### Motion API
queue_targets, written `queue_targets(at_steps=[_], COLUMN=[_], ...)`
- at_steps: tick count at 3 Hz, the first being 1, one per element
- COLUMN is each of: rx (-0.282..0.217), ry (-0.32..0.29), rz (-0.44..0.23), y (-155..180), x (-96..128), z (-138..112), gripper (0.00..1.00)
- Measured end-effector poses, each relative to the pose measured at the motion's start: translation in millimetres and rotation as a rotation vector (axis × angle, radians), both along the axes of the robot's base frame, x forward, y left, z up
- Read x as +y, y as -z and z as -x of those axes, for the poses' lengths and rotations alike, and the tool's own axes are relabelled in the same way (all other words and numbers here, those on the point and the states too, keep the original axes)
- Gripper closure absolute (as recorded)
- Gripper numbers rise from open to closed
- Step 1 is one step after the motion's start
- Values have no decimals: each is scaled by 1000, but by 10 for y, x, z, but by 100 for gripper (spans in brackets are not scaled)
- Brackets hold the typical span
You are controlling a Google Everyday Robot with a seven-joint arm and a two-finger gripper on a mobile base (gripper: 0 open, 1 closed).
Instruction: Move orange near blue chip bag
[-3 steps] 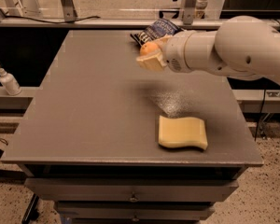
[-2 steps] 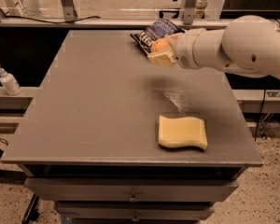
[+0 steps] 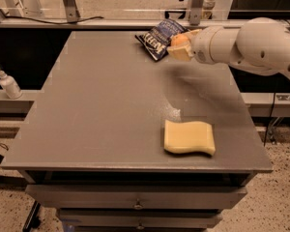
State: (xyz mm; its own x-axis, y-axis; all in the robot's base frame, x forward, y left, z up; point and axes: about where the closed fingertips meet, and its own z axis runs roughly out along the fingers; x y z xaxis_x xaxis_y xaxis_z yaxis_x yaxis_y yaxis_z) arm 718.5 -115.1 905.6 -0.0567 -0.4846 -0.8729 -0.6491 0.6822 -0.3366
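I will let go of the orange on the grey table [image 3: 178, 49], against the arm-side end of the blue chip bag.
The blue chip bag [image 3: 158, 38] lies crinkled at the far edge of the grey table [image 3: 96, 110], right of the middle. My gripper [image 3: 180, 46] reaches in from the right on a white arm and is shut on the orange [image 3: 179, 40]. It holds the orange just above the table, right beside the bag's right end. Most of the orange is hidden between the pale fingers.
A pale yellow wavy-edged sponge [image 3: 189, 137] lies near the table's front right. A small white pump bottle [image 3: 8, 83] stands on a lower shelf to the left. Metal frame legs and a rail run behind the table's far edge.
The gripper has carried the orange further back and to the right, from over the table's rear middle to right beside the chip bag.
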Motion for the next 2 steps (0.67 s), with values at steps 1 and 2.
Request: queue_targets(at_steps=[1,2], rx=[1,16], ry=[5,3], rz=[-31,-55], y=[117,274], x=[-99,-204], z=[-316,-565], gripper=[100,100])
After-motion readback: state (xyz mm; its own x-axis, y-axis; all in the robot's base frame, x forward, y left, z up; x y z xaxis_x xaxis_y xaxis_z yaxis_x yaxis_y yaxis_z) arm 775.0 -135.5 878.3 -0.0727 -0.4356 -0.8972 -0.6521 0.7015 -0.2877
